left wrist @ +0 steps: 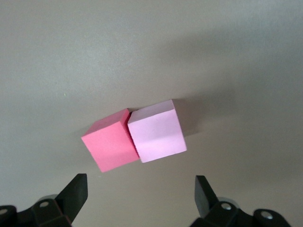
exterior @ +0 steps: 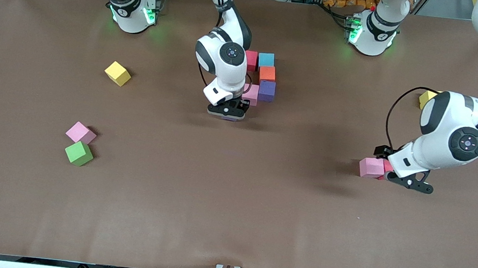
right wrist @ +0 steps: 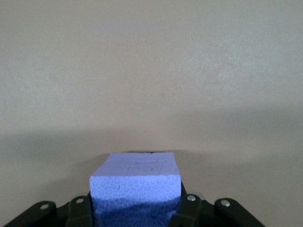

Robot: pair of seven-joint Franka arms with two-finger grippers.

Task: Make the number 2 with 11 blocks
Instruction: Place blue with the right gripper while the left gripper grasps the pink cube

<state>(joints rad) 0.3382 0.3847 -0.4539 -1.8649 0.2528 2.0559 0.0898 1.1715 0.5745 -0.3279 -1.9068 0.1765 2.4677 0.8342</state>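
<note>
The pink block [exterior: 371, 168] [left wrist: 157, 134] that touches the red block in the pair toward the left arm's end is the next thing my left gripper needs to close on.
My right gripper [exterior: 226, 112] is shut on a purple block [right wrist: 136, 187], low over the table beside the pink block [exterior: 250, 94] of a cluster. That cluster also holds a red [exterior: 251, 60], a light blue [exterior: 266, 59], an orange [exterior: 267, 73] and a purple block [exterior: 266, 90]. My left gripper [exterior: 409, 181] is open and empty [left wrist: 139, 194] over a touching pair toward the left arm's end: a pink block [exterior: 371, 167] [left wrist: 156, 131] and a red block [left wrist: 111, 146]. A loose pink block [exterior: 81, 132] and a green block [exterior: 79, 153] lie toward the right arm's end.
A yellow cube [exterior: 117, 73] lies toward the right arm's end, farther from the front camera than the loose pink block. Another yellow cube [exterior: 427, 98] is partly hidden by the left arm. The brown table [exterior: 231, 204] is bare along its near edge.
</note>
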